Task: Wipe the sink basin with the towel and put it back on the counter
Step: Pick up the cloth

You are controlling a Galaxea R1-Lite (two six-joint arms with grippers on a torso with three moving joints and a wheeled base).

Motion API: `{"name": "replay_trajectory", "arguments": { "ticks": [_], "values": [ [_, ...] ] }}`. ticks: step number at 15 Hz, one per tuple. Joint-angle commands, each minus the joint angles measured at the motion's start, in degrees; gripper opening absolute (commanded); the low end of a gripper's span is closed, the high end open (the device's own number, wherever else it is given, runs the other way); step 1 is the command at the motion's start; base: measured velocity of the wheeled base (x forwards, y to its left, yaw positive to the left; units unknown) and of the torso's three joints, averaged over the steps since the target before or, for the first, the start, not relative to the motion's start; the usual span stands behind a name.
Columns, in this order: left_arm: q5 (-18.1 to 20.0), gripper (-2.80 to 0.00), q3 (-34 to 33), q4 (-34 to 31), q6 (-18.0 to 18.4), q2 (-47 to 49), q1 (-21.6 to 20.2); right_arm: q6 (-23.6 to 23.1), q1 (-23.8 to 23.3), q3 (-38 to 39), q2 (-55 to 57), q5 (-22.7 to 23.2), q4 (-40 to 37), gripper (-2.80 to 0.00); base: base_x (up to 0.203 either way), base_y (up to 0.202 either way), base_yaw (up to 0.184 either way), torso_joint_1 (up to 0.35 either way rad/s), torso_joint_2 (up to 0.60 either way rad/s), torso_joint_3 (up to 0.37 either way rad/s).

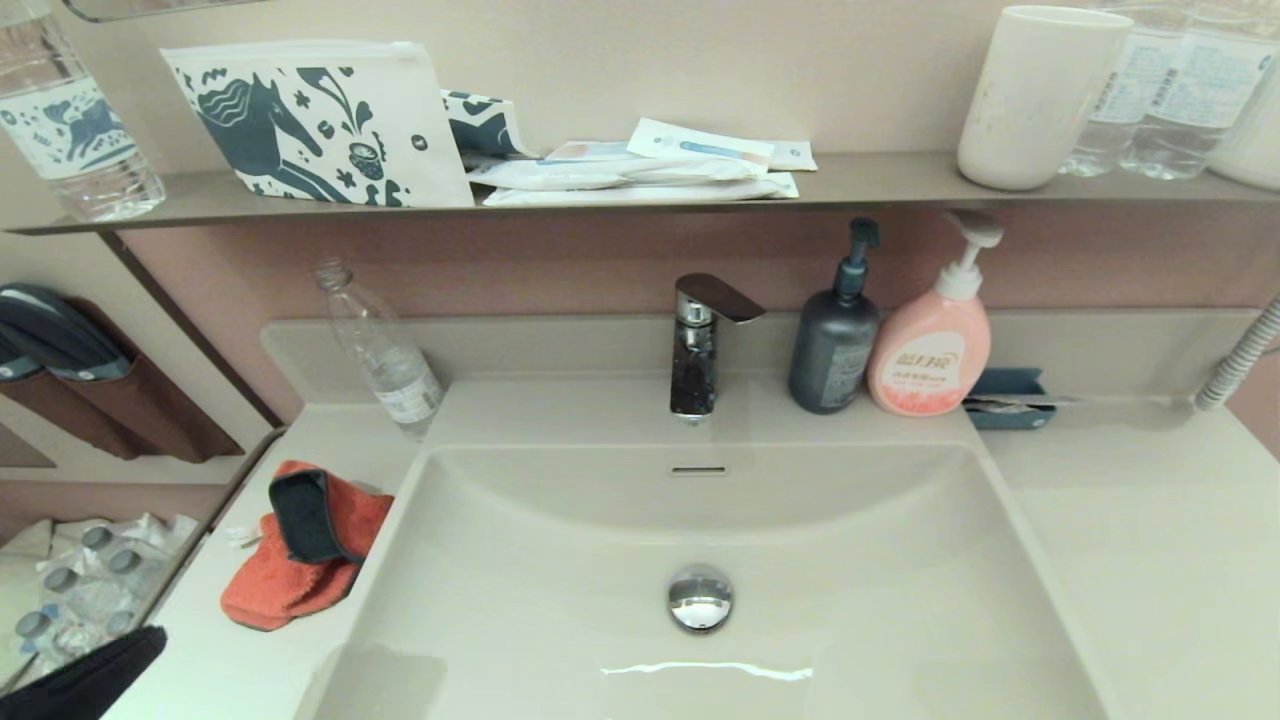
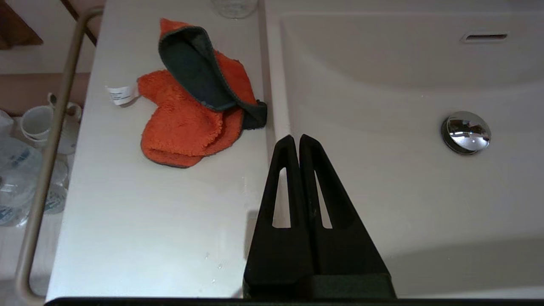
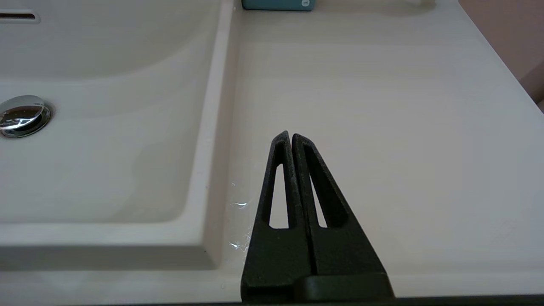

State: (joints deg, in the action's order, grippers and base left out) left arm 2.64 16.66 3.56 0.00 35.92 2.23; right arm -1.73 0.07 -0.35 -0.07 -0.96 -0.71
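Note:
I should next move my left gripper to the middle of the orange-red towel and close it on the edge of its dark grey fold [image 1: 286,532] [image 2: 194,94].
The orange-red towel [image 1: 300,555] [image 2: 193,106] lies crumpled on the left counter [image 1: 250,660], its dark grey side folded up, just beside the basin's left rim. The off-white sink basin [image 1: 850,560] [image 2: 382,178] has a chrome drain stopper [image 1: 701,597] and an overflow slot [image 1: 698,469]. My left gripper [image 2: 296,138] hovers shut and empty over the basin's left rim, nearer me than the towel and apart from it; in the head view only a dark part of that arm [image 1: 85,680] shows at the lower left corner. My right gripper [image 3: 289,135] is shut and empty above the right counter [image 3: 382,106].
A chrome faucet [image 1: 700,345], a dark pump bottle [image 1: 835,340], a pink pump bottle [image 1: 932,345] and a small blue holder [image 1: 1010,398] stand behind the basin. A clear plastic bottle [image 1: 385,355] leans at the back left. A wall shelf [image 1: 880,185] overhangs. A rail [image 2: 46,157] edges the left counter.

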Motion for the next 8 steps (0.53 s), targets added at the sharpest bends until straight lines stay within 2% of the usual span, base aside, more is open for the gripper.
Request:
{"name": "replay_trajectory", "arguments": {
  "ticks": [1,4,5,7,8],
  "values": [
    [1.3,-2.8,0.6,4.8,-0.1,13.5,-0.1,0.0,0.0,0.0,0.1,0.0,0.0,-2.8,0.0,0.0,0.0,0.0,0.0,0.0],
    [3.8,-2.8,0.7,12.5,-0.1,22.8,-0.5,0.0,0.0,0.0,0.1,0.0,0.0,-2.8,0.0,0.0,0.0,0.0,0.0,0.0],
    [5.5,-2.8,0.8,14.1,0.0,24.9,-1.7,0.0,0.0,0.0,0.1,0.0,0.0,-2.8,0.0,0.0,0.0,0.0,0.0,0.0],
    [11.6,-2.8,1.2,15.7,0.2,28.2,-5.7,0.0,0.0,0.0,0.1,0.0,0.0,-2.8,0.0,0.0,0.0,0.0,0.0,0.0],
    [12.7,-2.8,1.6,15.9,0.5,29.8,-6.5,0.0,0.0,0.0,0.1,0.0,0.0,-2.8,0.0,0.0,0.0,0.0,0.0,0.0]
  ]
}}
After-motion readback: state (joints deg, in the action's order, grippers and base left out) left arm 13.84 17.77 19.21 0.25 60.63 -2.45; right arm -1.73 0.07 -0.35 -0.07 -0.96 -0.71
